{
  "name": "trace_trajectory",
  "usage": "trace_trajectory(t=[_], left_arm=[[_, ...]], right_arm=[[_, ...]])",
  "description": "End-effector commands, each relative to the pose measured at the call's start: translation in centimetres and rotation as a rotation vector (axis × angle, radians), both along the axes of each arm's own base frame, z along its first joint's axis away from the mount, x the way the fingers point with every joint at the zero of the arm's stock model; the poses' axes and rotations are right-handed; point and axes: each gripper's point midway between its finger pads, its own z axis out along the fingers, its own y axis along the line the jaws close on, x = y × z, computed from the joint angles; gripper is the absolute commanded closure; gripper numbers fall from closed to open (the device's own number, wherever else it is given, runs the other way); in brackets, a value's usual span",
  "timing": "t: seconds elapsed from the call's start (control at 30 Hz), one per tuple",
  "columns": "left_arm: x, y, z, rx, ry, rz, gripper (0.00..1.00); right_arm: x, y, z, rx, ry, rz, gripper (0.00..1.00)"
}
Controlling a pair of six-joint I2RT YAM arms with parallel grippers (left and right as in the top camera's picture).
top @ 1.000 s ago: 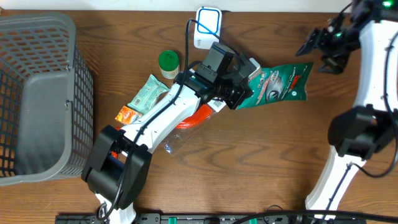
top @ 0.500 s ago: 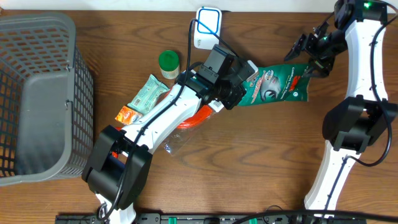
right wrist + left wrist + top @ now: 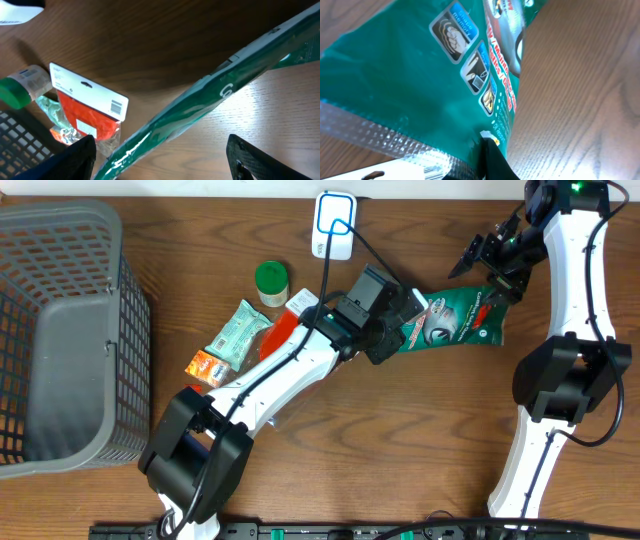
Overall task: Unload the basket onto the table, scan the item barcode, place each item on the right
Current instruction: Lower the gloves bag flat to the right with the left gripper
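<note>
Next, I release the green package from my left gripper so that it lies flat on the wooden table (image 3: 434, 358), between the red package and my right arm.
A green foil package (image 3: 455, 320) is held off the table at its left end, with my left gripper (image 3: 398, 330) shut on it. In the left wrist view the package (image 3: 420, 75) covers the left and middle, and one black finger (image 3: 492, 162) presses its silver seal edge. My right gripper (image 3: 490, 268) hovers open just above the package's right end. In the right wrist view the package (image 3: 210, 100) runs edge-on and diagonally between the spread fingers of that gripper (image 3: 165, 162), touching neither. The white scanner (image 3: 333, 225) sits at the back of the table. No barcode on the green package shows.
A grey basket (image 3: 60, 330) stands at the left. A green-lidded bottle (image 3: 270, 280), a pale green packet (image 3: 238, 332), a small orange packet (image 3: 205, 365) and a red package with a white header (image 3: 85, 112) lie near the left arm.
The left gripper has carried the green package to the right. The right gripper has swung left and come over the package's right end.
</note>
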Motion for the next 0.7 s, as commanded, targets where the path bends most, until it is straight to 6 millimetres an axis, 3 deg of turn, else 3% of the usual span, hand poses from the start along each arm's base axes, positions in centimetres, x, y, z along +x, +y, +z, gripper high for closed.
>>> trace_trajectory(t=[0.0, 0.2, 0.67], left_arm=[[1.1, 0.5, 1.6, 0.022, -0.074, 0.036, 0.93], [1.8, 1.2, 2.3, 0.041, -0.113, 0.077, 0.93], [2.2, 1.3, 3.5, 0.026, -0.147, 0.092, 0.93]], right_arm=[[0.0, 0.1, 0.4, -0.025, -0.006, -0.010, 0.19], [-0.4, 0.1, 0.4, -0.024, 0.012, -0.009, 0.30], [-1.2, 2.3, -1.4, -0.040, 0.057, 0.051, 0.28]])
